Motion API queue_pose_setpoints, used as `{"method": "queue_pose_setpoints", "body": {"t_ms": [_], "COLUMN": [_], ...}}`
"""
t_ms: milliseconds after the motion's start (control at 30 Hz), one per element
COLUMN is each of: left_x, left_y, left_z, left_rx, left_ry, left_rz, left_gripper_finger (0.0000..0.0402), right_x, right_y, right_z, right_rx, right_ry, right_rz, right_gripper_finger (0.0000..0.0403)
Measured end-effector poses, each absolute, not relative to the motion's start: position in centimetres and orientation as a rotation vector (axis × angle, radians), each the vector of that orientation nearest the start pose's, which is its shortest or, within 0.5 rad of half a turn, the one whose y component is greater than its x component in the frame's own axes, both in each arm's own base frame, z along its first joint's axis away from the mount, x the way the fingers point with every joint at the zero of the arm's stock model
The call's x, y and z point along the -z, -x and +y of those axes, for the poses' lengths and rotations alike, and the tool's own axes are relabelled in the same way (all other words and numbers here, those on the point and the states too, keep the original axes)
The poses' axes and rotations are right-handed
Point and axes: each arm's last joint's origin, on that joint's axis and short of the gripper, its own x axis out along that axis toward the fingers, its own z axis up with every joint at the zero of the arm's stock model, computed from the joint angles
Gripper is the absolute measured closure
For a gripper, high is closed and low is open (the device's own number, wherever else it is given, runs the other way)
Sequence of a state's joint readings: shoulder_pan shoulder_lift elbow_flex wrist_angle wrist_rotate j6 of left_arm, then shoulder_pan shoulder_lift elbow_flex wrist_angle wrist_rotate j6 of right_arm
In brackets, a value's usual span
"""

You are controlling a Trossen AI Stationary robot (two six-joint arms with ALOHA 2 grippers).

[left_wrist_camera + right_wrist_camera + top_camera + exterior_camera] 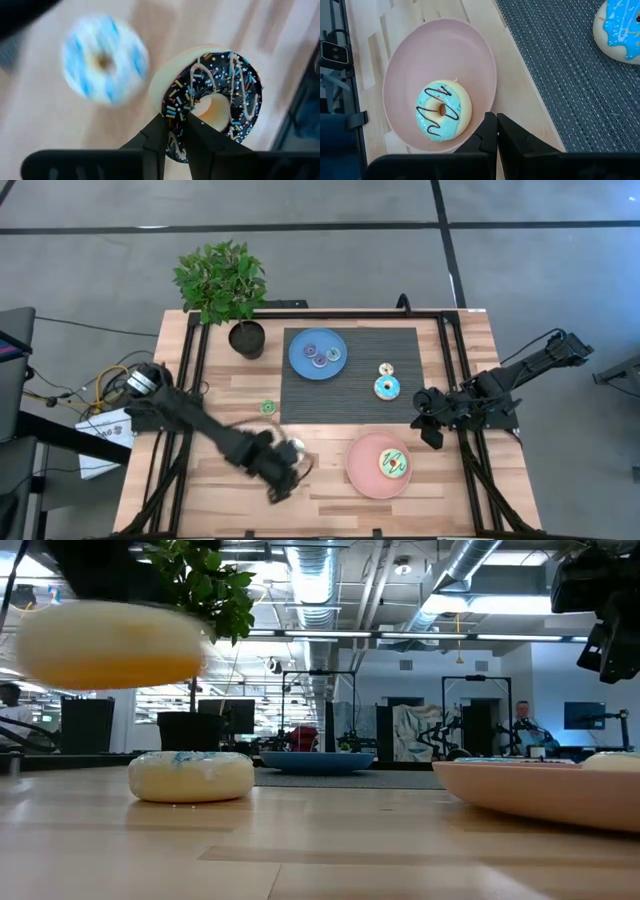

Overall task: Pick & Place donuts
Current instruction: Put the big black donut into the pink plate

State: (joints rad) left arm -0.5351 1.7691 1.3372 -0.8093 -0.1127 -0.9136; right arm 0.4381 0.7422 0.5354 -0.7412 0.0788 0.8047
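I should release the dark brown donut from my left gripper in the pink plate (369, 452), beside the light blue donut.
My left gripper (283, 476) is shut on a dark brown donut (215, 100) with coloured sprinkles and a cream underside. In the low view the donut (110, 645) hangs above the table. Below it a white donut with blue streaks (104, 59) lies flat on the wood. A light blue donut with dark drizzle (442, 111) lies in the pink plate (362, 470). A bright blue donut (387, 388) and a tiny one (385, 368) lie on the dark mat. A tiny green one (268, 408) lies on the wood. My right gripper (496, 131) is shut beside the pink plate, holding nothing. My left gripper pinches one stretch of the dark brown donut's ring (176, 127) between its two fingers, one finger at the outer rim and the other at the edge of the hole. The fingers come steeply from above. The donut is lifted clear of the table, its iced face tilted toward the wrist.
A blue plate (300, 365) with tiny donuts stands at the mat's far left corner. A potted plant (225, 285) stands at the far left of the table. A black frame rail (455, 360) runs along the table's right side.
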Motion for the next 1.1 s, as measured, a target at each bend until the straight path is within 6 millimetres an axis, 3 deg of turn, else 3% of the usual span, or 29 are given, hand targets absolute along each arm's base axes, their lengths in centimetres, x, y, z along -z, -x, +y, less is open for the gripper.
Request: {"method": "queue_pose_setpoints", "body": {"t_ms": [233,400,767,933,1100], "left_x": [-25.0,-26.8,-27.7,-25.7,-23.8], "left_y": [-35.2,-37.4,-38.8,-41.6,-45.3], "left_z": [-11.6,-9.6,-9.1,-10.2,-11.5], "left_rx": [-0.155,-0.090,-0.105,-0.036,-0.018], "left_ry": [0.379,0.356,0.351,0.378,0.329], "left_rz": [1.036,0.859,0.709,0.669,0.808], "left_gripper_finger": [0.0354,0.0354,0.0354,0.0354,0.0354], "right_x": [-21.4,-21.4,-21.4,-21.4,-21.5], "right_y": [-12.5,-12.5,-12.5,-12.5,-12.6], "right_z": [5.6,5.6,5.5,5.5,5.5], "right_rx": [0.040,0.039,0.056,0.068,0.074], "right_ry": [-0.509,-0.510,-0.472,-0.466,-0.487], "right_rz": [0.956,0.952,0.932,0.925,0.918], "right_gripper_finger": [0.0402,0.0402,0.0402,0.0402,0.0402]}}
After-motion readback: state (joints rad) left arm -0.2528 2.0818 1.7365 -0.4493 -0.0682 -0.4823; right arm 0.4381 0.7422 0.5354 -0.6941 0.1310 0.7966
